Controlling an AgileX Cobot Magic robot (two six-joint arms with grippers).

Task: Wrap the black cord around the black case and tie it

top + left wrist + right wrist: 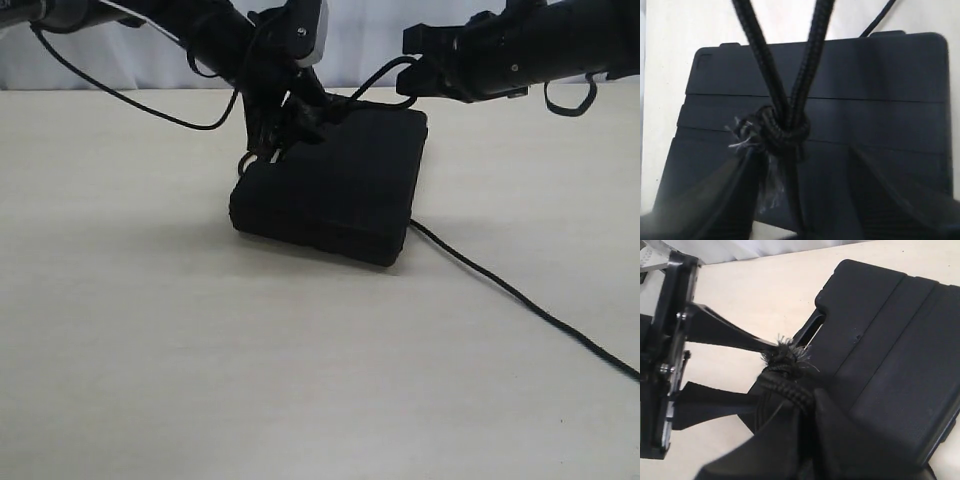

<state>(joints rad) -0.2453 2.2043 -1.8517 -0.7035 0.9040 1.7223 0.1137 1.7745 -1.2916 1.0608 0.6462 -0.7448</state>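
Observation:
The robot's right gripper is busy with the cord's loop, so the left gripper needs to close on the knot point(781, 129), freeing the right gripper to take the trailing cord.
The black case point(340, 190) lies flat on the table, its grooved lid point(880, 75) up. The black cord point(500, 280) trails from under its right side across the table. The cord's frayed knot point(777, 127) hangs over the handle end of the case point(890, 355), with two strands rising from it. My left gripper point(272, 135) point(802, 155) is open around the knot, which touches one of its fingers point(730, 335). My right gripper point(415, 85) point(812, 400) is shut on the far end of the cord's loop, away from the knot point(785, 357).
The beige table point(150, 350) stretches wide to the front and left. A thin arm cable point(120, 95) sags behind the left arm. A pale curtain closes off the back.

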